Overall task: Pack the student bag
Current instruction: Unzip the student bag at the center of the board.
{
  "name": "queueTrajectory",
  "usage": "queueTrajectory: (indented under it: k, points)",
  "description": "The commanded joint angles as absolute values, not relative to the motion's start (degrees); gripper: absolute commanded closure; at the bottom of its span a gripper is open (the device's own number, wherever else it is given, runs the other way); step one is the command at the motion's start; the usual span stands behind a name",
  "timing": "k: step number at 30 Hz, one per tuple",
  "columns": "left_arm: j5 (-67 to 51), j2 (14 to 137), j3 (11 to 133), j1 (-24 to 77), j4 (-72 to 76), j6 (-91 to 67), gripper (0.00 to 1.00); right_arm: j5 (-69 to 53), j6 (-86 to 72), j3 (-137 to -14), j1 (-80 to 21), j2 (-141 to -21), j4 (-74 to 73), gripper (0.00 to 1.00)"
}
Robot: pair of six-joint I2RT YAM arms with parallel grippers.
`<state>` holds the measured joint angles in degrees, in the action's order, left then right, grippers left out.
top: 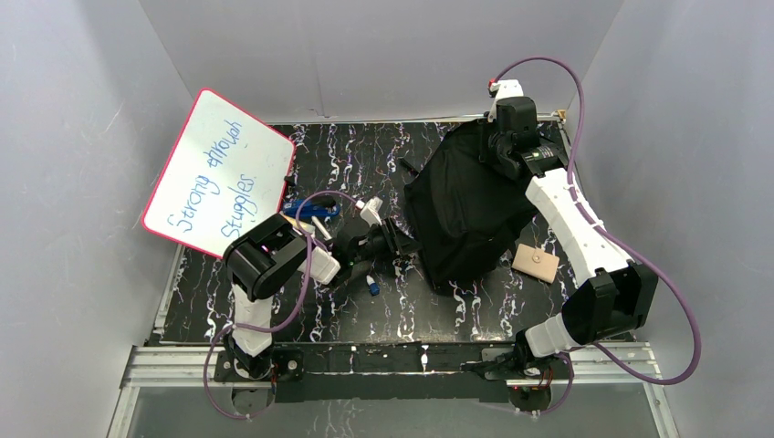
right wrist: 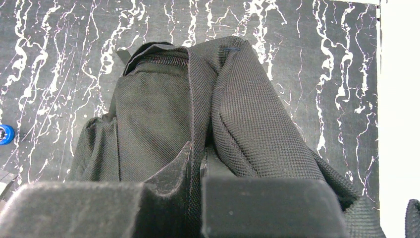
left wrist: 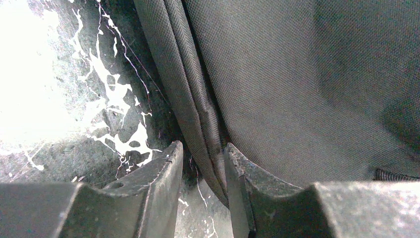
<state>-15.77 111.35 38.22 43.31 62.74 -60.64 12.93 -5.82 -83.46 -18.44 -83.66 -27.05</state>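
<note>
My right gripper has the student bag. It will let go of the bag on the marbled table (top: 439, 208) between the whiteboard and the tan wallet or notebook.
The student bag (top: 465, 214) is a large black fabric backpack lying on the marbled black table, right of centre. My right gripper (top: 505, 151) is at the bag's far end; in the right wrist view it (right wrist: 198, 148) is shut on a strip of the bag's fabric (right wrist: 148, 109). My left gripper (top: 402, 239) is at the bag's left edge. In the left wrist view it (left wrist: 203, 148) is partly open, with a folded edge of the bag (left wrist: 297, 89) lying between the jaws against the right finger and a gap on the left side.
A red-rimmed whiteboard (top: 219, 173) with blue writing leans at the left. Blue-handled items (top: 310, 210) and a small blue-capped object (top: 372, 287) lie near the left arm. A flat tan wallet or notebook with a round clasp (top: 535, 263) lies right of the bag.
</note>
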Motion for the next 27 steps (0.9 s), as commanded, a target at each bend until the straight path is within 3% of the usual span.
queueTrajectory:
  k: [1, 18, 27]
  points:
    - [-16.45, 111.81, 39.56, 43.73, 63.72, -59.67, 0.65, 10.49, -7.03, -82.88, -18.80, -82.70, -31.38, 1.00]
    - [-18.96, 115.57, 44.06, 44.65, 66.66, -61.09, 0.66, 10.03, -6.90, -82.54, -18.72, -82.97, -31.29, 1.00]
    - [-18.40, 115.84, 43.97, 44.65, 68.29, -62.33, 1.00, 10.08, -6.77, -82.44, -18.72, -82.67, -31.07, 1.00]
